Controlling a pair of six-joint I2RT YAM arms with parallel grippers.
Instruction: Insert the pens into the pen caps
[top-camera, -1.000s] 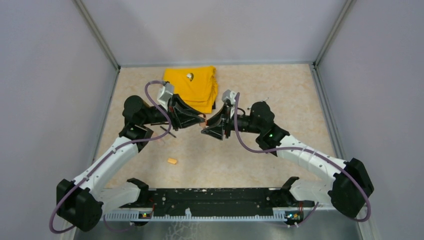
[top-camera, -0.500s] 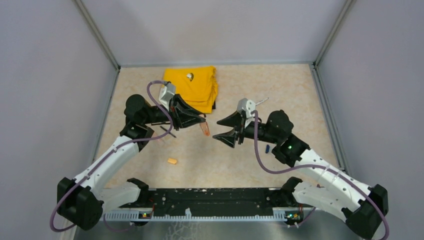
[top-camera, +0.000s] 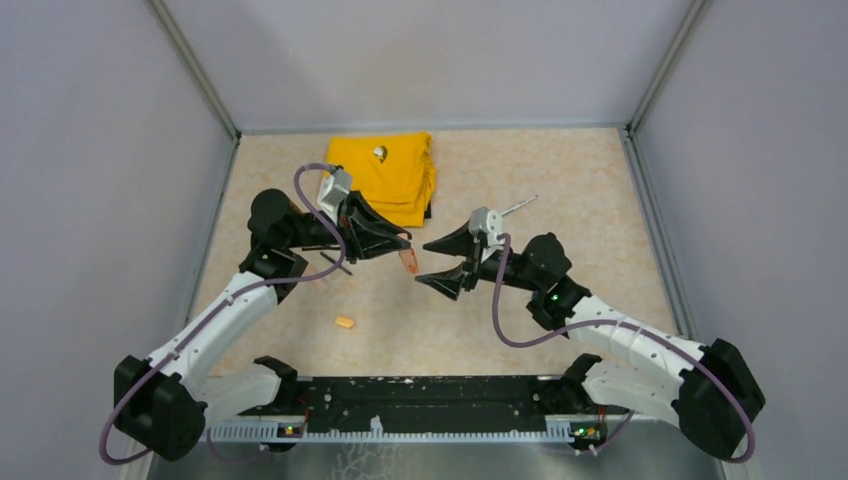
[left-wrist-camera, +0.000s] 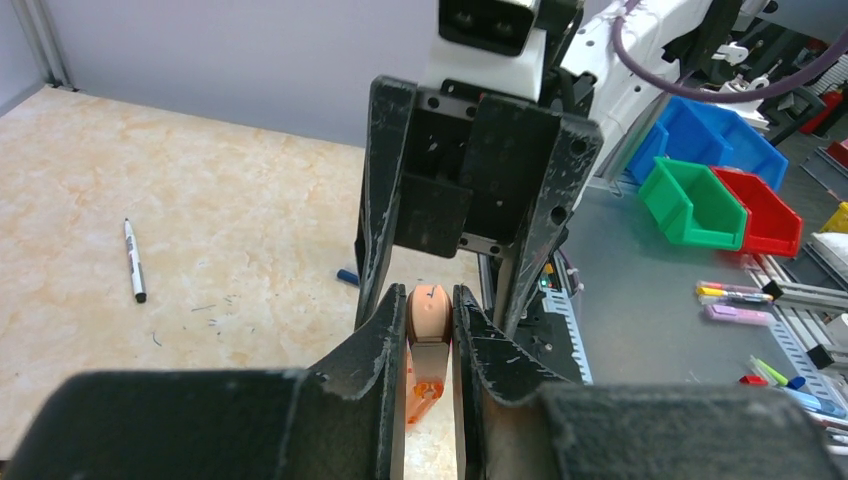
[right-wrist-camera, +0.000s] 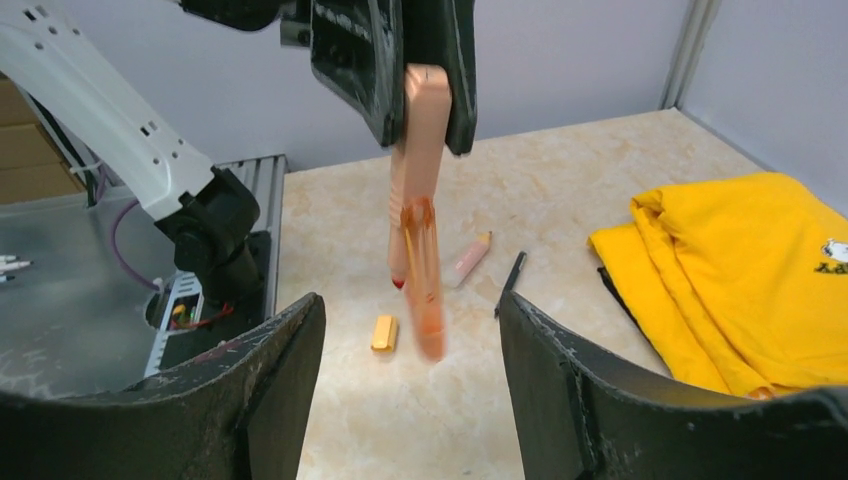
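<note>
The orange piece is hanging at a slant next to the marker's red tip. Next, my right gripper closes on its lower end (right-wrist-camera: 431, 338), and then my left gripper will let go of the marker.
My left gripper (top-camera: 404, 244) is shut on an orange marker (top-camera: 409, 261) and holds it tip down above the table; the marker also shows between its fingers (left-wrist-camera: 430, 318). In the right wrist view the marker (right-wrist-camera: 418, 150) has a red tip, and a blurred orange piece (right-wrist-camera: 427, 300) overlaps it. My right gripper (top-camera: 423, 264) is open and empty, its jaws on either side of the marker's lower end (right-wrist-camera: 410, 306). The light orange cap (top-camera: 344, 322) lies on the table. The dark blue cap (left-wrist-camera: 347, 275) lies beyond. The silver-white pen (top-camera: 518, 206), a dark pen (right-wrist-camera: 512, 272) and a second marker (right-wrist-camera: 468, 258) lie flat.
A folded yellow cloth (top-camera: 390, 175) lies at the back of the table, right of my right gripper in its wrist view (right-wrist-camera: 740, 260). Grey walls close in the back and both sides. A black rail (top-camera: 420, 395) runs along the near edge.
My right gripper let go at the left gripper, pulled back to the right and opened, then came back a little toward the marker. The left gripper kept the marker and barely moved.
</note>
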